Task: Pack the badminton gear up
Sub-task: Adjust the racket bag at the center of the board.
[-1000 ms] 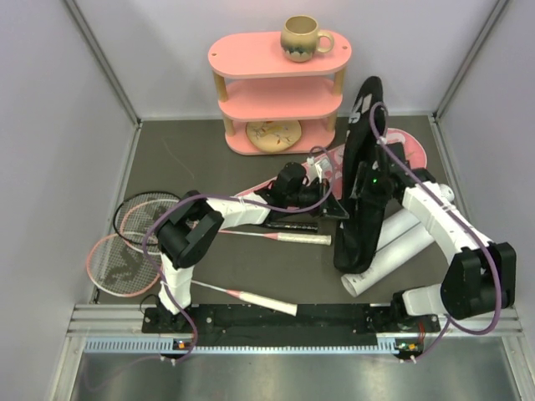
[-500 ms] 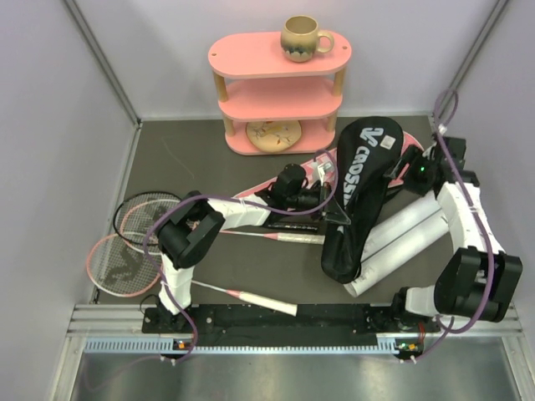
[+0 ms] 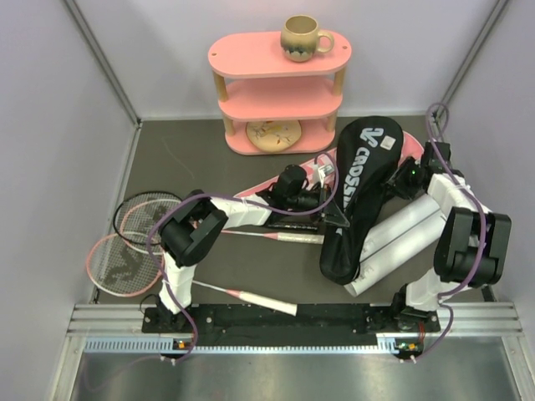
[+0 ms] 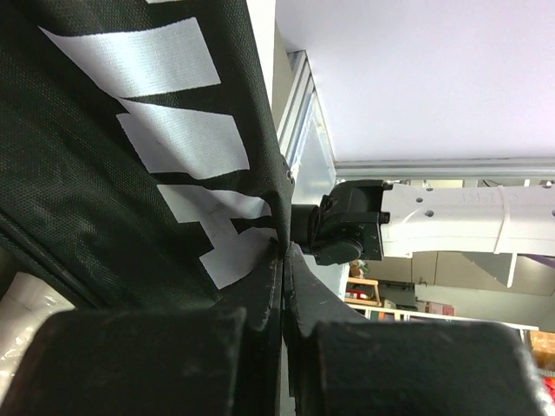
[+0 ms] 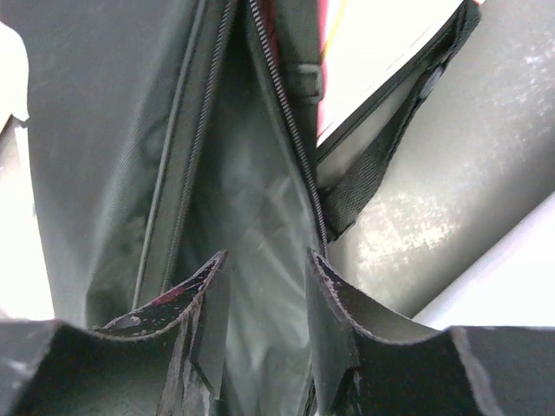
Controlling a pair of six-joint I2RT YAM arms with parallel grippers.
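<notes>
The bag's lettered side, away from its opening, is in my left gripper, so it should let go and grab the bag's zip edge (image 5: 299,152) before the rackets go in.
The black CROSSWAY bag (image 3: 359,188) lies slanted over two white tubes (image 3: 403,236) and a pink racket bag (image 3: 316,170). My left gripper (image 3: 332,199) is shut on the bag's left edge; in the left wrist view the jaws (image 4: 283,253) pinch the black fabric (image 4: 130,173) beside its white lettering. My right gripper (image 3: 407,174) is at the bag's right edge. In the right wrist view it (image 5: 264,264) is open, with the unzipped bag's grey lining (image 5: 243,199) and zip (image 5: 286,117) in front of the fingers. Three rackets (image 3: 134,238) lie at the left, their two white handles (image 3: 288,239) and one black one pointing right.
The pink three-tier shelf (image 3: 280,92) with a beige mug (image 3: 301,38) stands at the back. Grey walls close in on the left, back and right. A metal rail (image 3: 276,322) runs along the near edge. The right arm (image 4: 442,221) shows in the left wrist view.
The black bag went from standing on edge to lying flat with its lettering up. My right gripper let go of it and moved out to its right edge.
</notes>
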